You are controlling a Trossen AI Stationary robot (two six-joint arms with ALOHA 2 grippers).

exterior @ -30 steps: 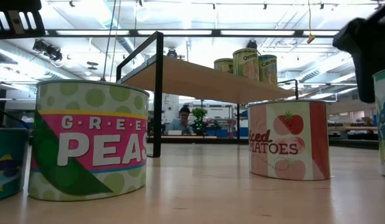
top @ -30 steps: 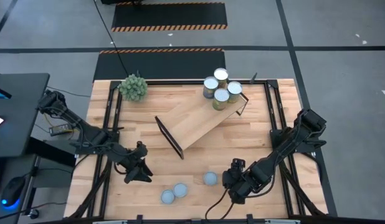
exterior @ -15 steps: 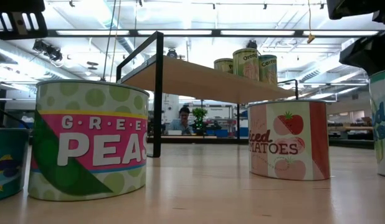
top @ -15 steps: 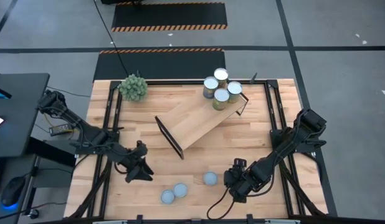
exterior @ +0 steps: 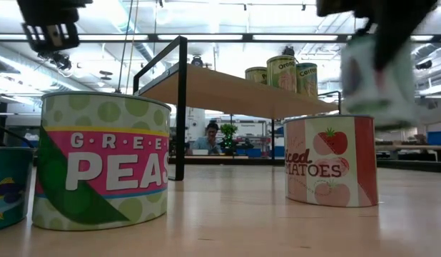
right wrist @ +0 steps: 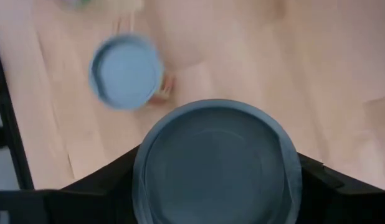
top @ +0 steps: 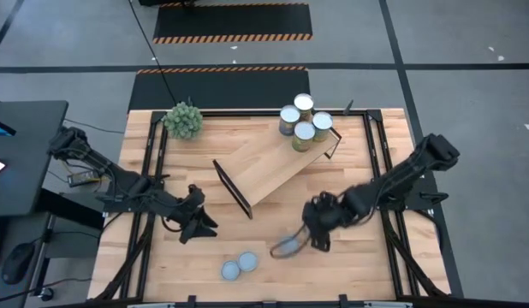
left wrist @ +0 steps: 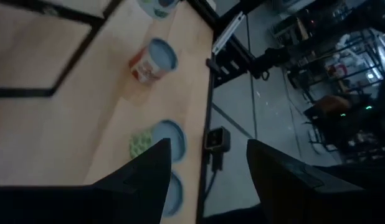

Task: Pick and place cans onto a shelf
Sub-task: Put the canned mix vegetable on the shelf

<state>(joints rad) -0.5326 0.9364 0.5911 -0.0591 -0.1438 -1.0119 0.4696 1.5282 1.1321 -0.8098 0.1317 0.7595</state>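
Note:
I will release the can from my right gripper on the light-wood shelf [top: 288, 151], just in front of the grouped cans. The held can is still above the table.
My right gripper [top: 318, 229] is shut on a can [right wrist: 217, 158] with a blue-grey top, held above the table right of the tomato can [exterior: 331, 160]; the held can shows blurred in the low view [exterior: 377, 78]. The tomato can [top: 288, 246], the green peas can [exterior: 99, 160] and a teal can [exterior: 8, 185] stand on their bases near the front edge. The light-wood shelf [top: 273, 167] lies slanted mid-table, with several cans [top: 303, 121] on its far right end. My left gripper [top: 200, 225] is open and empty, left of the loose cans. My right gripper holds the can by its side wall, just below the top rim [right wrist: 146, 155], one finger [right wrist: 93, 186] on either side. The fingers come from above, pointing down. The can is lifted clear of the table, roughly upright.
A green plant ball [top: 183, 120] sits at the far left corner. Black frame rails [top: 149, 171] run along both table sides. Two cans [top: 239, 266] stand close together at the front edge. Bare wood lies between the shelf and the loose cans.
My right gripper has risen from the table with the can and gone toward the far edge, nearer the shelf; the can is now lifted clear. My left gripper has shifted a little toward the table's right and far edge.

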